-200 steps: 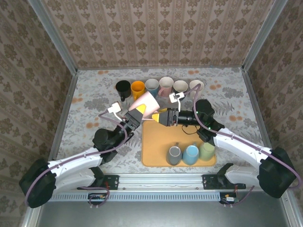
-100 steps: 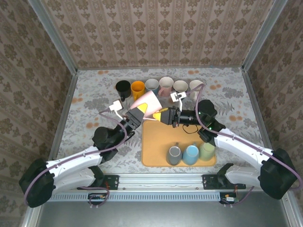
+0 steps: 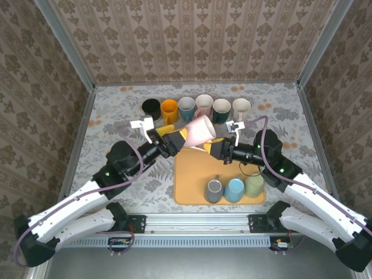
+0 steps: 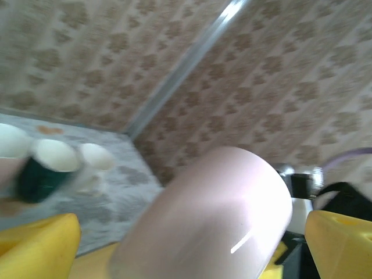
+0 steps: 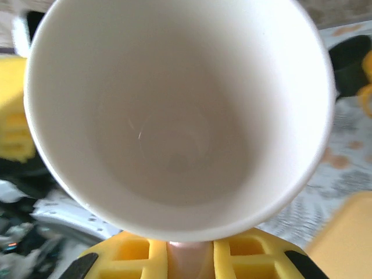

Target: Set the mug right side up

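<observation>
My right gripper should put the pink mug down on the table [image 3: 225, 135] between the dark green mug and the orange tray.
The pink mug [image 3: 197, 132] hangs in the air above the orange tray's far edge, tilted on its side with its white inside [image 5: 180, 116] facing the right wrist camera. My right gripper [image 3: 216, 148] is shut on the mug's handle [image 5: 189, 260], pinched between the yellow fingers [image 5: 133, 256]. My left gripper [image 3: 174, 140] stands open at the mug's base end. In the left wrist view its yellow fingers [image 4: 35, 244] sit wide apart on either side of the mug's pink wall [image 4: 215, 215], not pressing it.
Several mugs stand in a row at the back: black [image 3: 151, 106], orange [image 3: 169, 107], pale blue [image 3: 186, 106], pink [image 3: 204, 104], dark green [image 3: 221, 107], white [image 3: 241, 106]. The orange tray [image 3: 189, 174] holds grey [image 3: 214, 189], blue [image 3: 234, 189] and green [image 3: 254, 185] mugs.
The right gripper closed on the mug's handle and the left gripper opened off the mug. The mug shifted right and tipped, and both arms swung to new poses.
</observation>
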